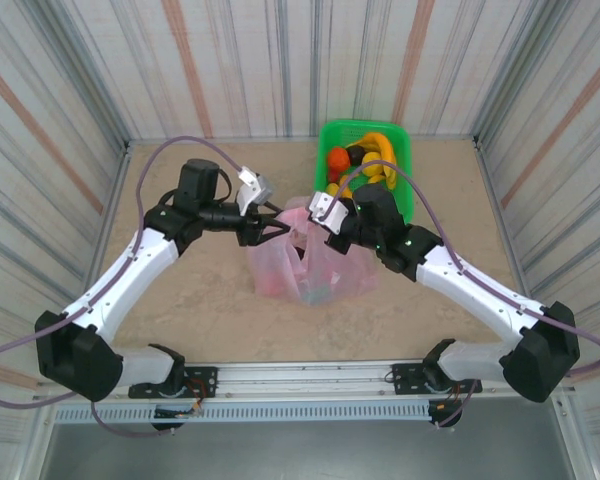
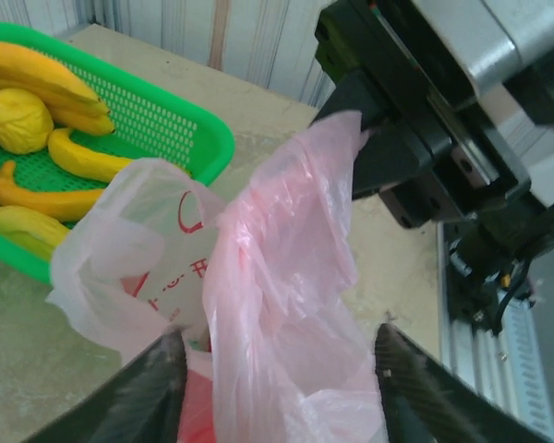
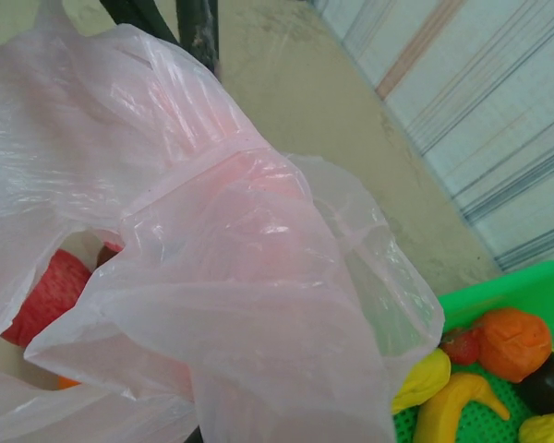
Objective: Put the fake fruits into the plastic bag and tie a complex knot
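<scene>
The raised fold is held only by its tip in my right gripper, so my left gripper will pinch the fold's lower part [image 2: 258, 383] while my right gripper takes hold again below the fold's tip.
The pink plastic bag [image 1: 305, 262] stands mid-table with a red fake fruit [image 3: 48, 297] showing through its film. My left gripper [image 1: 280, 228] is open at the bag's upper left. In the left wrist view the left gripper [image 2: 279, 332] has its fingers spread on either side of a raised fold of film, not pinching it. My right gripper [image 1: 328, 232] is shut on the bag's top. From the left wrist, the right gripper [image 2: 365, 138] is seen holding the film's tip up. Bunched film hides the right jaws in the right wrist view. No knot shows.
A green mesh basket [image 1: 400, 170] sits behind the bag at the back right, holding bananas [image 2: 37, 74], an orange piece [image 3: 512, 343] and other fruits. Striped walls close in the table on three sides. A metal rail [image 1: 310, 378] runs along the near edge.
</scene>
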You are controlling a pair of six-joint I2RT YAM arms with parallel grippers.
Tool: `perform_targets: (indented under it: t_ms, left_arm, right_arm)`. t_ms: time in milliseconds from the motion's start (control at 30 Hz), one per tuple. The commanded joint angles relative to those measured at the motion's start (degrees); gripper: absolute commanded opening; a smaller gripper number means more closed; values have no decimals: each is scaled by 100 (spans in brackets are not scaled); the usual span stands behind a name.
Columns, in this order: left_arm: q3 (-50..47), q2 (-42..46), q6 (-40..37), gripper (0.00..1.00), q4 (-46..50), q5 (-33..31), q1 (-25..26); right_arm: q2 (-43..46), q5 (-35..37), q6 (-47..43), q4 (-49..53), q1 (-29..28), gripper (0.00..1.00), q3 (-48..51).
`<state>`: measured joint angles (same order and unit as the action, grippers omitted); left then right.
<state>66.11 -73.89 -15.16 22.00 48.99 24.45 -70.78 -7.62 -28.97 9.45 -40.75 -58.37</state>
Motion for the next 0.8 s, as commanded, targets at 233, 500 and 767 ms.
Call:
perform_targets:
  t_ms: [233, 500, 767]
  left_arm:
    - [-63, 100, -323, 93, -750, -941, 333]
    - [106, -304, -758, 86, -526, -954, 531]
    - [236, -469, -905, 46, -262, -1080, 556]
  right_arm:
    - [243, -523, 146, -217, 41, 0, 52]
    - [249, -746, 221, -94, 75, 0, -25]
    - [263, -739, 191, 86, 116, 0, -94]
